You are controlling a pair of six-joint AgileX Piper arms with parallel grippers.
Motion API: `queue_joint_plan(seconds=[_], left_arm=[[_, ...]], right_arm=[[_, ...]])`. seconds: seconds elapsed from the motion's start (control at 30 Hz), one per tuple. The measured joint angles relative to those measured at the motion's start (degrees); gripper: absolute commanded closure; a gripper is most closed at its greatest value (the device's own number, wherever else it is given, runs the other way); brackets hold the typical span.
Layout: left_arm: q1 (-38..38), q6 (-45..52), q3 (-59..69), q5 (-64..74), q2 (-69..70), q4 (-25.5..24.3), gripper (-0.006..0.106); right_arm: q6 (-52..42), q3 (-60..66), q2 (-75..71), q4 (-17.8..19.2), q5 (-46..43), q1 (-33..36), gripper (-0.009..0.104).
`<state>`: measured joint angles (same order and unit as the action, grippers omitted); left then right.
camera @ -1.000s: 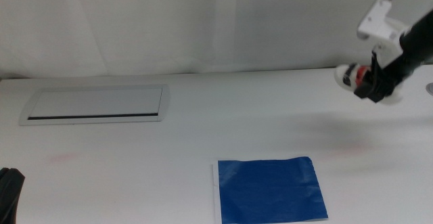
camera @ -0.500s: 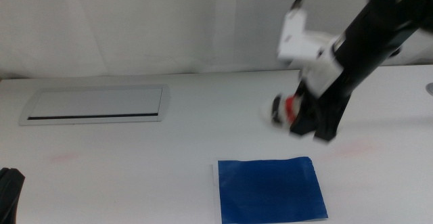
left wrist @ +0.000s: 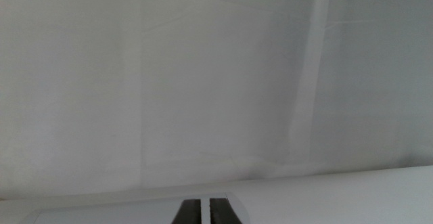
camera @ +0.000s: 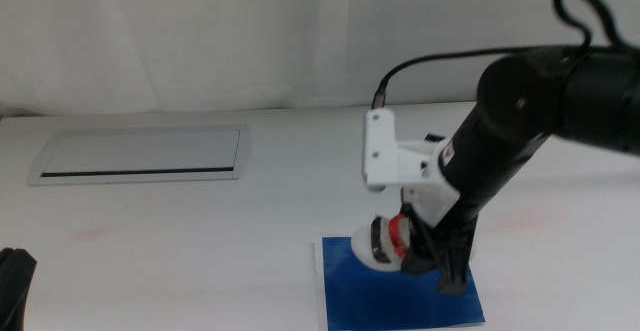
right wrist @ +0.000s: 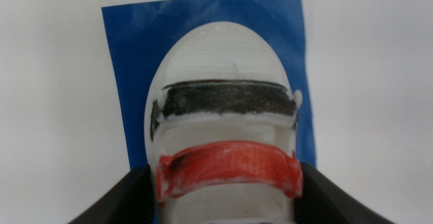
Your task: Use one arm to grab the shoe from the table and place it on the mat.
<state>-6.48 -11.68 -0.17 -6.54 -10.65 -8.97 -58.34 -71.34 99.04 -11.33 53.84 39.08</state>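
Note:
The robot's right gripper needs to release the shoe flat on the middle of the blue mat (camera: 398,281) (right wrist: 215,109).
The shoe (camera: 376,243), a white sandal with a dark strap and a red strap, hangs toe-first over the far left part of the blue mat (camera: 400,296). My right gripper (camera: 422,258) is shut on the shoe's rear half, and the black arm (camera: 520,121) reaches in from the right. In the right wrist view the shoe (right wrist: 226,109) fills the centre with the mat (right wrist: 132,55) beneath it and a dark jaw on each side. Whether the sole touches the mat cannot be told. My left gripper (camera: 12,283) waits at the bottom left corner, its jaws (left wrist: 201,211) together.
A grey inset panel (camera: 140,156) lies in the white table (camera: 200,231) at the far left. A pale curtain hangs behind the table. Faint pink smudges mark the tabletop left and right of the mat.
The right arm has swung from the far right toward the front centre, carrying the shoe down over the mat. The left arm has stayed still.

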Motion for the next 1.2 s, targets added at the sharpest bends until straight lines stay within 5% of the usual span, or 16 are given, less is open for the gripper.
queue_joint_plan(seconds=[1.0,1.1,1.2], left_arm=[[0.0,0.0,0.0,0.0,0.0,0.0,0.103],[0.0,0.0,0.0,0.0,0.0,0.0,0.103],[0.0,0.0,0.0,0.0,0.0,0.0,0.103]], right_arm=[[0.5,3.8,11.3,0.7,-9.9,2.2,0.097],[1.9,3.8,11.4,0.6,-10.1,2.2,0.091],[2.6,3.8,11.4,0.3,-10.3,2.2,0.069]])
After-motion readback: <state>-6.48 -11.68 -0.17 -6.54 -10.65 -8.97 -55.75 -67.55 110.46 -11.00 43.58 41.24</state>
